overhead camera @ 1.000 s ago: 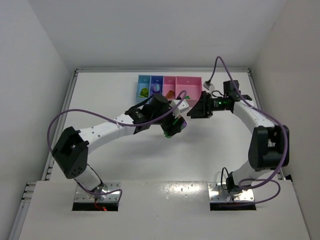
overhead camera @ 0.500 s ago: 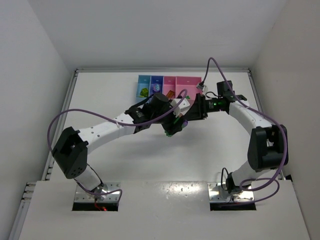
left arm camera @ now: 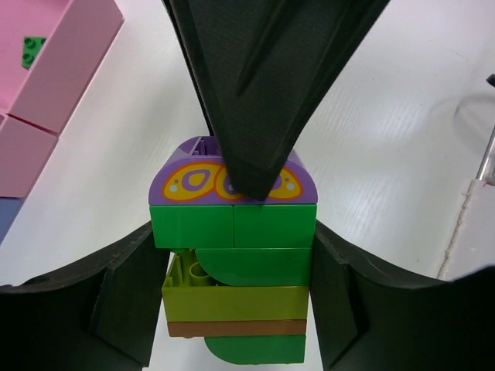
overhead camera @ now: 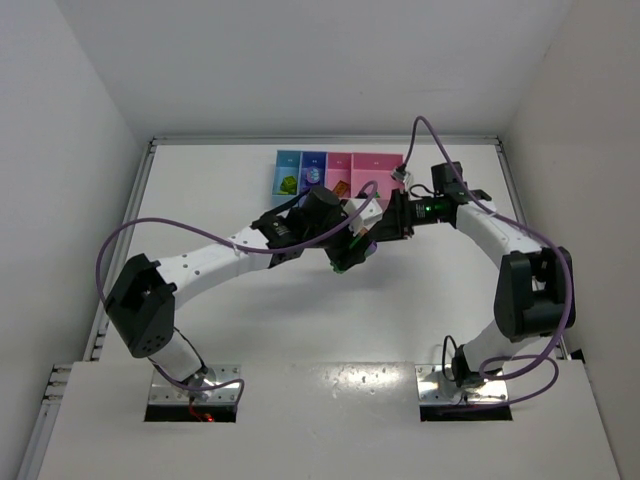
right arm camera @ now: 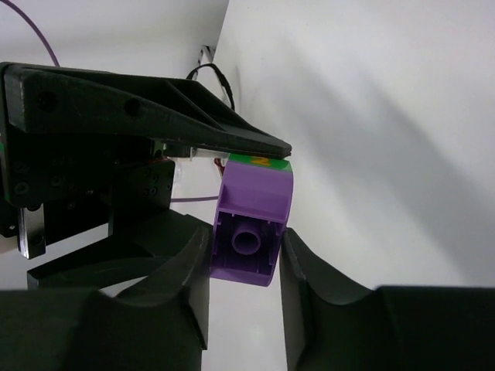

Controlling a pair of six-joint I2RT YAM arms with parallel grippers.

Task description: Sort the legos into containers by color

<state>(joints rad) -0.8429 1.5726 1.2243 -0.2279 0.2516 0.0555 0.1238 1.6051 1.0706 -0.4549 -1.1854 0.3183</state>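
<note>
The clump's short ends are spanned by my left gripper, which should open, turn and take the green layer's long sides (left arm camera: 232,227) before my right gripper pulls the purple brick off.
My left gripper (left arm camera: 232,297) is shut on a striped clump of legos (left arm camera: 236,255), with green, lime and brown layers and a purple butterfly brick (left arm camera: 193,179) at its far end. In the top view this clump (overhead camera: 350,256) hangs above the table's middle, in front of the containers (overhead camera: 340,172). My right gripper (right arm camera: 246,270) has come in from the right and is shut on the purple brick (right arm camera: 251,224); one of its dark fingers (left arm camera: 255,93) covers the brick's top in the left wrist view. The two grippers (overhead camera: 362,242) meet crosswise.
The row of bins stands at the back: light blue (overhead camera: 288,172), blue-purple (overhead camera: 313,170), narrow pink (overhead camera: 339,176), wide pink (overhead camera: 378,170), several holding bricks. A small green brick (left arm camera: 32,51) lies in a pink bin (left arm camera: 77,69). Purple cables loop over both arms.
My right gripper has moved left to the clump and its jaws have closed on the purple brick. The left arm has held the clump almost still.
</note>
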